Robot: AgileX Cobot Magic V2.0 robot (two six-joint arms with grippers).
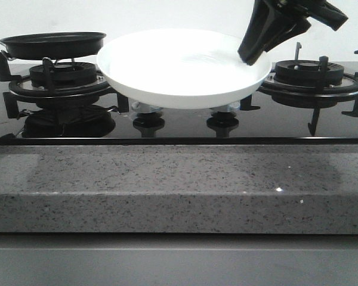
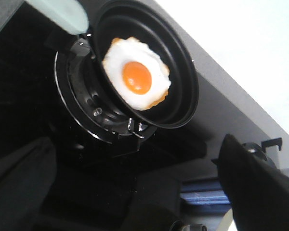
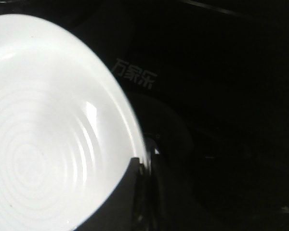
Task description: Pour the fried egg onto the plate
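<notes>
The black frying pan is to be lifted. So next, my left gripper should go to the frying pan's pale green handle (image 2: pixel 63 17) and close there.
The plate (image 1: pixel 179 65) is a glossy white dish held up over the middle of the stove. My right gripper (image 1: pixel 255 53) is shut on its right rim, one finger inside the dish. In the right wrist view the plate (image 3: pixel 48 130) is empty and the gripper (image 3: pixel 142 168) pinches its edge. The fried egg (image 2: pixel 137 74), white with an orange yolk, lies in the black frying pan (image 2: pixel 180 72) on the left burner. In the front view the pan (image 1: pixel 53 43) hides the egg. My left gripper (image 2: pixel 139 202) is open and empty, short of the pan; it does not show in the front view.
The left burner grate (image 1: pixel 53 80) carries the pan; the right burner grate (image 1: pixel 310 77) stands under my right arm. Two knobs (image 1: pixel 148 122) (image 1: pixel 222 122) sit below the plate on the black glass hob. A grey stone counter edge (image 1: pixel 179 185) runs along the front.
</notes>
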